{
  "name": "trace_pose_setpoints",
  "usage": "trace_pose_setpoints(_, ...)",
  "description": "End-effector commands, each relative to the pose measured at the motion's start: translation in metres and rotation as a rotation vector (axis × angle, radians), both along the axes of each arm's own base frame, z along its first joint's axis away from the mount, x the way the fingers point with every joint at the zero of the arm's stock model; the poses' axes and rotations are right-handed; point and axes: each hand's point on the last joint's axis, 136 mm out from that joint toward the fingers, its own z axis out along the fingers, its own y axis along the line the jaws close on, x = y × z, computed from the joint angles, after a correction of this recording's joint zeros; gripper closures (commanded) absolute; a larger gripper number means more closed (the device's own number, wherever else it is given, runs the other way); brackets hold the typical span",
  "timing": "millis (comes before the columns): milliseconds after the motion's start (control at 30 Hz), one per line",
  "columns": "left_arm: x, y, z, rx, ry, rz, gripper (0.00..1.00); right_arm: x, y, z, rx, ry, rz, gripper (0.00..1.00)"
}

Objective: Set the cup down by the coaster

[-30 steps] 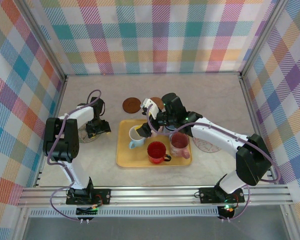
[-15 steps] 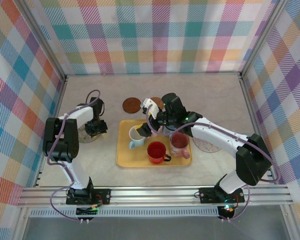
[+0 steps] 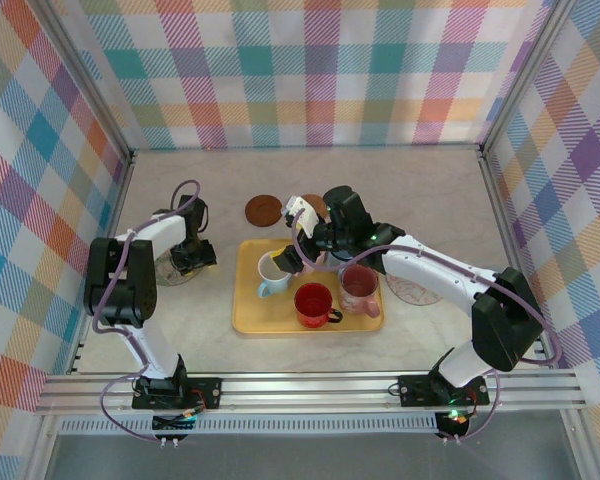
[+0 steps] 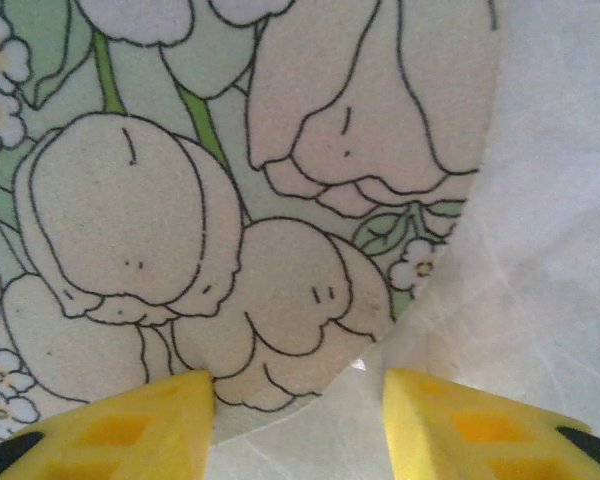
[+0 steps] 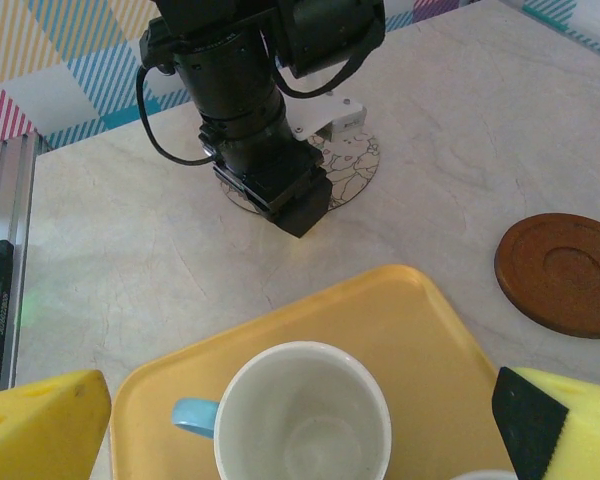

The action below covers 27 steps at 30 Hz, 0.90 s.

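The floral coaster is far from the brown one, so my left gripper will pinch the floral coaster's edge (image 4: 338,376) and drag it nearer before placing the cup.
A white cup (image 5: 303,420) with a blue handle (image 5: 194,417) stands upright on the yellow tray (image 5: 410,310). My right gripper (image 5: 300,430) hovers open above the cup, one yellow finger (image 5: 40,425) on each side of it, neither touching. In the top view the cup (image 3: 271,273) sits at the tray's left end under the right gripper (image 3: 286,261). My left gripper (image 3: 193,257) is low over a floral coaster (image 3: 172,266) left of the tray. In the left wrist view its fingers (image 4: 110,425) stand apart over that coaster's (image 4: 180,230) edge, holding nothing.
A red cup (image 3: 315,303) and a pink cup (image 3: 360,288) share the tray (image 3: 250,315). A brown coaster (image 3: 264,210) lies behind the tray, a second one (image 3: 316,204) is partly hidden by the right arm. Another floral coaster (image 3: 417,291) lies right of the tray.
The left gripper's fingers narrowed over the floral coaster. The right arm and the cups have stayed in place.
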Motion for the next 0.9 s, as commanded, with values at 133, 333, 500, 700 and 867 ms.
trace_pose_setpoints(133, 0.017, 0.009, 0.031, 0.038, -0.134, -0.002, 0.41, -0.003, 0.004, 0.012, 0.029, -0.018, 0.014, 0.01)
trace_pose_setpoints(333, 0.017, 0.011, 0.014, 0.054, -0.062, -0.043, 0.35, -0.003, 0.004, 0.011, 0.028, -0.018, 0.018, 0.01)
trace_pose_setpoints(500, 0.019, 0.009, -0.005, 0.042, -0.033, -0.032, 0.36, -0.003, 0.003, 0.012, 0.026, -0.026, 0.015, 0.01)
trace_pose_setpoints(700, 0.020, 0.012, -0.018, 0.059, 0.011, -0.028, 0.48, -0.002, 0.001, 0.010, 0.015, -0.026, 0.007, 0.01)
trace_pose_setpoints(867, 0.022, 0.013, -0.018, 0.067, 0.005, -0.014, 0.63, 0.000, 0.001, 0.010, 0.011, -0.029, -0.003, 0.01)
